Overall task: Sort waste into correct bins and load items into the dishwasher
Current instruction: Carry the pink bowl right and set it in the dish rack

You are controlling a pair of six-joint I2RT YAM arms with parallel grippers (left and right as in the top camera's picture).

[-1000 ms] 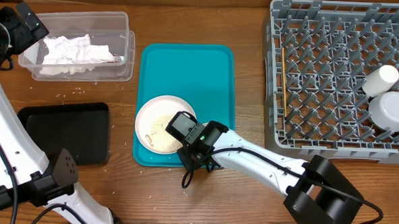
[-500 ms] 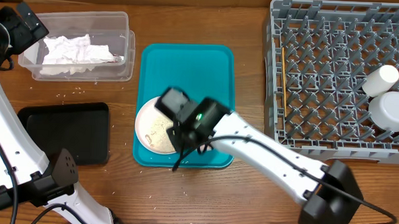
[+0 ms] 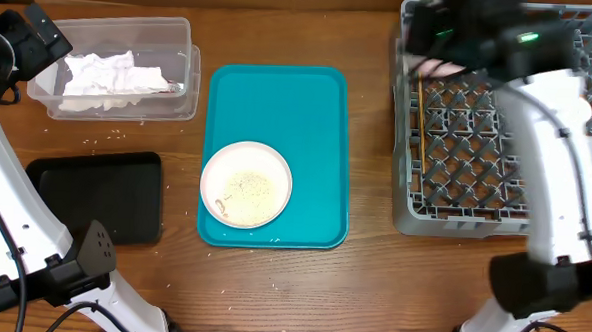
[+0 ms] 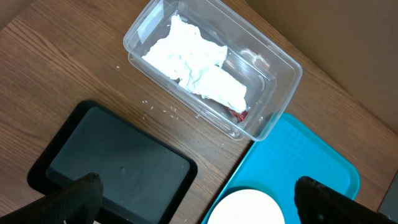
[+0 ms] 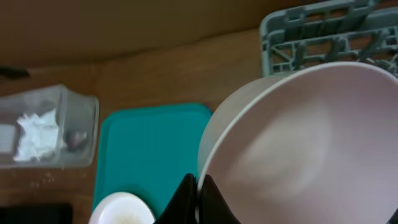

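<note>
Next, I set the pale-pink bowl on the grey dish rack's wires (image 3: 491, 88) near the chopstick's far end with my right gripper.
My right gripper (image 5: 199, 186) is shut on the rim of a small pale-pink bowl (image 5: 298, 143) and holds it over the far-left corner of the grey dish rack (image 3: 466, 173). In the overhead view it (image 3: 444, 42) is blurred. A small white plate (image 3: 246, 184) with rice sits on the teal tray (image 3: 289, 106). The clear tub (image 3: 122, 23) holds crumpled napkins (image 3: 105, 78) and a red wrapper (image 4: 238, 114). The black tray (image 3: 100, 192) is empty. My left gripper (image 4: 199, 196) is open and empty, high beside the tub. A chopstick (image 3: 419, 121) lies in the rack.
Loose rice grains (image 3: 107, 136) lie on the wood table between the tub and the black tray. A brown cardboard wall runs along the table's back edge. My right arm hides the right part of the rack.
My right arm has swung from the small plate on the teal tray up to the rack's left corner and now holds the small pink bowl. The left arm has not moved.
</note>
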